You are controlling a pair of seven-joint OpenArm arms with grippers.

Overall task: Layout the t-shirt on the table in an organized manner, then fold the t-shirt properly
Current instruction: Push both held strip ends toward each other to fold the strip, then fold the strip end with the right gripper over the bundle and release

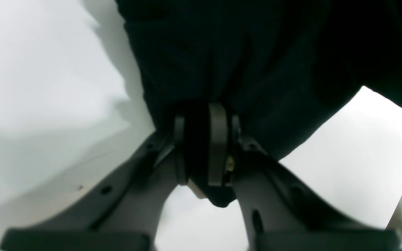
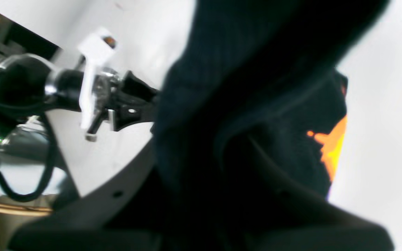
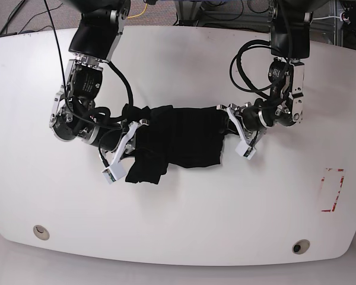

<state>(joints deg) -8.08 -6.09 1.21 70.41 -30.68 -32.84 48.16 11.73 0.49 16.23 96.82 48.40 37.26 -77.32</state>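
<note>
My right gripper needs to lay down the t-shirt's drooping end, which hangs doubled over in it, then open and pinch the cloth nearer the middle [image 3: 187, 138].
The black t-shirt [image 3: 181, 141] hangs bunched and stretched sideways between my two grippers over the middle of the white table [image 3: 184, 219]. In the base view my left gripper [image 3: 226, 114] grips its right end and my right gripper [image 3: 137, 126] its left end, where a fold droops toward the table. The left wrist view shows the left gripper [image 1: 202, 116] shut on the t-shirt [image 1: 243, 62], fabric pinched between the grey pads [image 1: 217, 146]. In the right wrist view the t-shirt [image 2: 243, 87] drapes over the right gripper [image 2: 229, 143] and hides most of its fingers; an orange patch [image 2: 332, 148] shows on the cloth.
Two round grommet holes [image 3: 41, 231] [image 3: 301, 246] sit near the front edge. Red tape marks [image 3: 332, 190] lie at the right. Black cables [image 3: 249, 62] loop off both arms. The other arm's wrist [image 2: 92, 94] shows at the left of the right wrist view.
</note>
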